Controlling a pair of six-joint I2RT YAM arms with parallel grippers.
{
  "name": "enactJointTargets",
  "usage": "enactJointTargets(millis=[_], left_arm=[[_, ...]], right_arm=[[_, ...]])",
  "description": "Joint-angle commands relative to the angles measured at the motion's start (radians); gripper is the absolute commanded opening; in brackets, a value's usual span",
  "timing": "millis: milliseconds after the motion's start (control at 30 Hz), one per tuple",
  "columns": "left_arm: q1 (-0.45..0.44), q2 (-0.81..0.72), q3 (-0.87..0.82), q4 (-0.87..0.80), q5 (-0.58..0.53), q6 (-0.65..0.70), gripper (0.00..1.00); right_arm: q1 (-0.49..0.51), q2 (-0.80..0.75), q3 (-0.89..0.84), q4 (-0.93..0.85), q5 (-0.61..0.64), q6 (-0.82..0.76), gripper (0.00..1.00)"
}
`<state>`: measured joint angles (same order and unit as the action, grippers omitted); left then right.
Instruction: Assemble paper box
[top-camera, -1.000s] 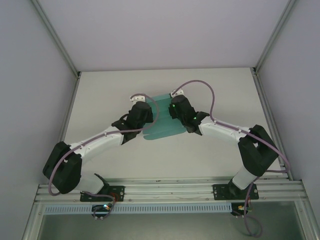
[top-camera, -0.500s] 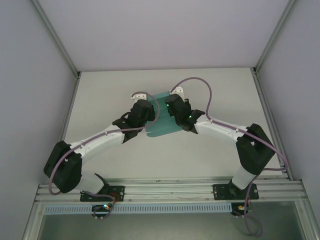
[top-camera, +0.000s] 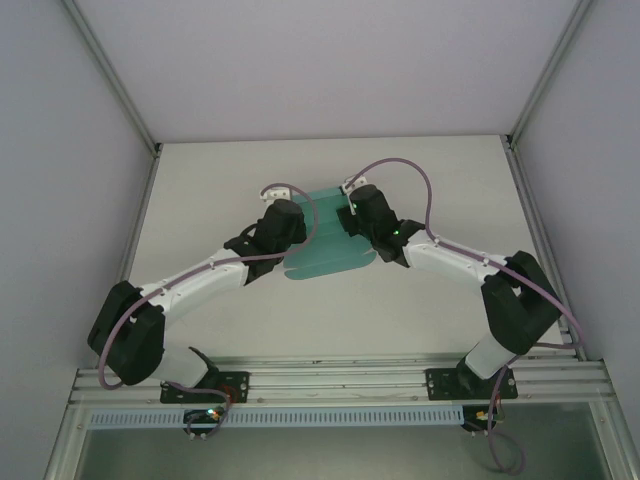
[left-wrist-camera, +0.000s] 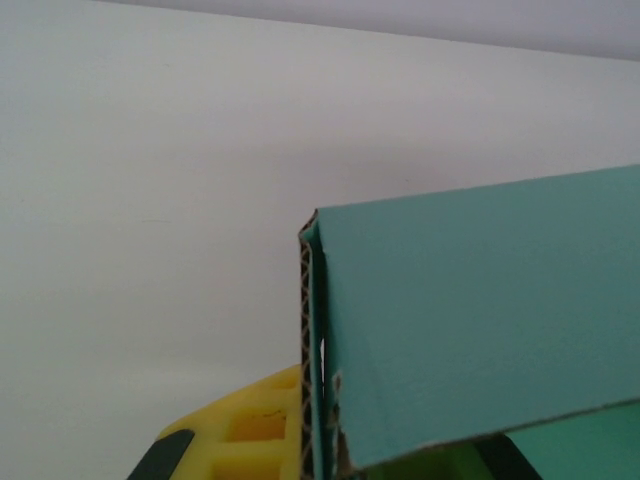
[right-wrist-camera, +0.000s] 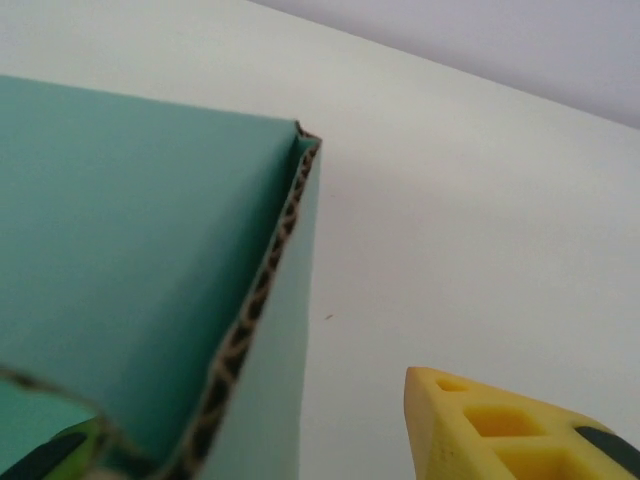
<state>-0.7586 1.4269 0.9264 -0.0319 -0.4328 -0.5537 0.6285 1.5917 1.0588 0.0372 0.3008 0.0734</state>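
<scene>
My right gripper is to move in and close on the box's far corner (right-wrist-camera: 306, 142), as the paper box's side stands off from the folded teal panel and should be brought flush with it.
The teal-green paper box (top-camera: 325, 252) lies partly folded in the middle of the white table, between the two arms. My left gripper (top-camera: 284, 216) is at its left edge, shut on a doubled-over flap. In the left wrist view the corrugated edge (left-wrist-camera: 308, 340) is pinched against the yellow finger (left-wrist-camera: 240, 430), and the teal panel (left-wrist-camera: 480, 320) slopes off to the right. My right gripper (top-camera: 360, 208) is at the box's far right corner and stands open. Its yellow finger (right-wrist-camera: 510, 425) is clear of the folded teal wall (right-wrist-camera: 130, 230), with bare table between them.
White enclosure walls stand on the left, right and far sides of the table (top-camera: 430, 300). An aluminium rail (top-camera: 340, 385) carrying the arm bases runs along the near edge. Purple cables loop over both wrists.
The right gripper has opened. The card has settled a little lower and flatter. The left gripper stays shut on its flap.
</scene>
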Motion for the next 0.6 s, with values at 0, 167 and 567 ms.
enactJointTargets(millis=[0,167,567], left_arm=[[0.0,0.01,0.016,-0.007,0.009,0.017,0.0],[0.0,0.011,0.015,-0.005,0.02,0.017,0.0],[-0.002,-0.01,0.013,-0.003,0.031,0.015,0.0]], right_arm=[[-0.001,-0.062,-0.018,-0.003,-0.106,-0.003,0.48],[-0.001,-0.096,-0.031,-0.008,-0.112,0.032,0.49],[-0.029,-0.003,0.014,-0.068,-0.042,0.073,0.26]])
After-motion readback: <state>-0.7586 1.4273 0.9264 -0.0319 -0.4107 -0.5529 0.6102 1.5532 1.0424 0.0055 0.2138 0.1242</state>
